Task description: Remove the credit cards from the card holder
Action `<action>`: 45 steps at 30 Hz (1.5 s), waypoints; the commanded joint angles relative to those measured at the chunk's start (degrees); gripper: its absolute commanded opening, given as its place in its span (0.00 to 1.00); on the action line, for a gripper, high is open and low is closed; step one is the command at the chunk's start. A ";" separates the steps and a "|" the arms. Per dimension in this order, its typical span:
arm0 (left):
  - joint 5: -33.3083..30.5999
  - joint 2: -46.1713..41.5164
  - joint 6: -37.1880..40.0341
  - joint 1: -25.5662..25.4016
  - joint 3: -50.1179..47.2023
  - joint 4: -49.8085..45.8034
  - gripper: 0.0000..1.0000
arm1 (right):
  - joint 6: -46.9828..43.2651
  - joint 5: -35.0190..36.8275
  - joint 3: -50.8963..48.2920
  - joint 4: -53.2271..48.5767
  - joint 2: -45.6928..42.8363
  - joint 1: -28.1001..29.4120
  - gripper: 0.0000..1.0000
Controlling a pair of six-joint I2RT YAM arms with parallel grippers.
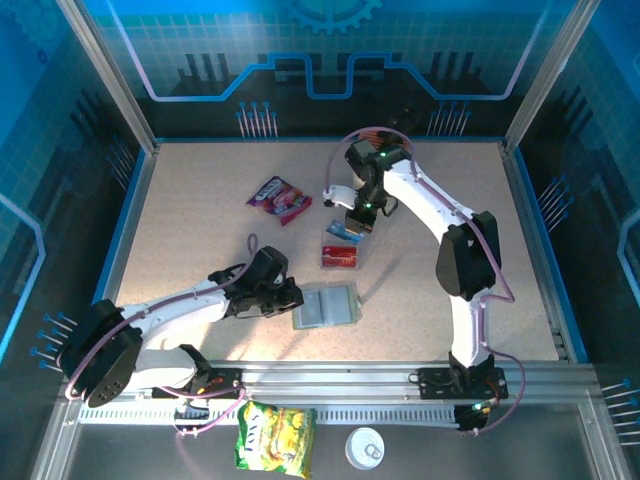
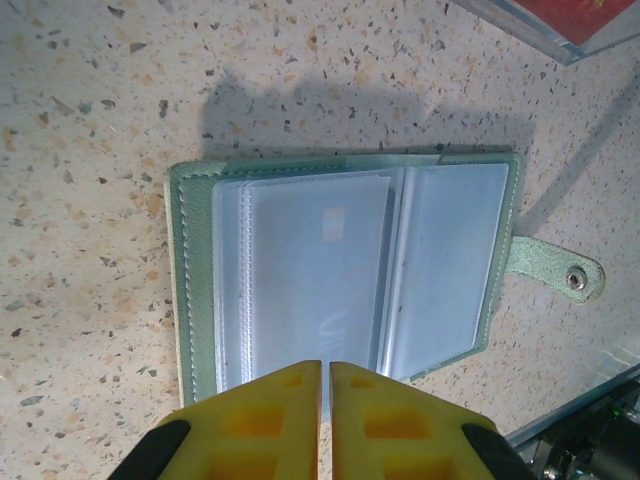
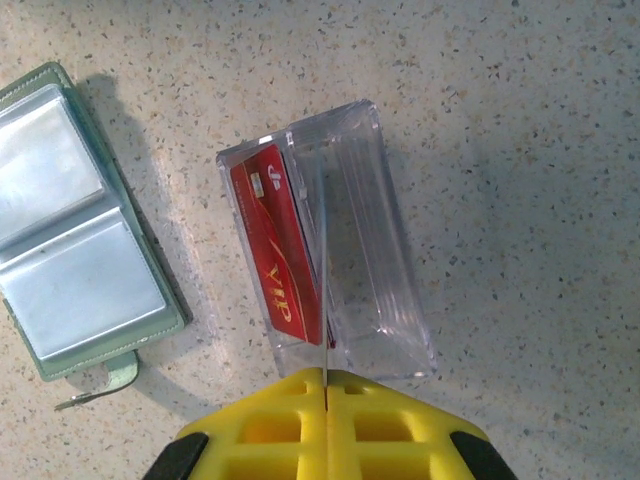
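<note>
The thin credit card, now held between the fingers of my right gripper, will be released by my right gripper once it is in the empty slot of the clear plastic box [image 1: 343, 239] [image 3: 352, 245].
The card holder [image 1: 327, 305] [image 2: 340, 270] [image 3: 70, 230] lies open and flat on the speckled table, with its pale pocket panels facing up. My left gripper [image 1: 295, 297] [image 2: 326, 365] hovers at the holder's near edge. Its jaws stand a thin slit apart with nothing between them. My right gripper [image 1: 352, 228] [image 3: 326, 378] is shut on a thin credit card [image 3: 322, 270], seen edge-on, held above the clear plastic box [image 3: 385, 250]. A red credit card [image 3: 280, 250] [image 1: 340, 257] rests in that box beside it.
A purple-red snack packet [image 1: 278, 198] lies at the back left of the table. A yellow-green packet [image 1: 275, 438] and a white lid [image 1: 364, 448] sit in front of the metal rail [image 1: 400, 378]. Blue walls enclose the table.
</note>
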 commanded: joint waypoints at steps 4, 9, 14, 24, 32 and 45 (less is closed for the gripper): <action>-1.37 -1.34 -0.76 -0.16 -0.30 -2.17 0.10 | -3.02 -1.70 4.75 -4.50 3.76 -1.20 0.00; -1.43 -1.43 -0.89 -0.18 -0.47 -2.16 0.10 | -3.68 -2.08 6.27 -5.70 5.04 -1.23 0.00; -1.63 -1.67 -0.90 -0.08 -0.45 -2.46 0.10 | -3.77 -2.40 8.00 -5.57 5.18 -1.27 0.00; -2.29 -3.12 -1.32 -0.08 -1.20 -3.31 0.10 | -4.18 -1.56 9.67 -6.33 7.53 -1.22 0.00; -3.34 -5.61 -1.85 -0.04 -2.42 -4.32 0.10 | -6.32 1.12 8.87 -7.77 11.07 -0.19 0.00; -5.85 -10.33 -2.31 0.44 -4.26 -5.65 0.11 | -4.26 3.85 10.22 -4.42 10.07 1.13 0.20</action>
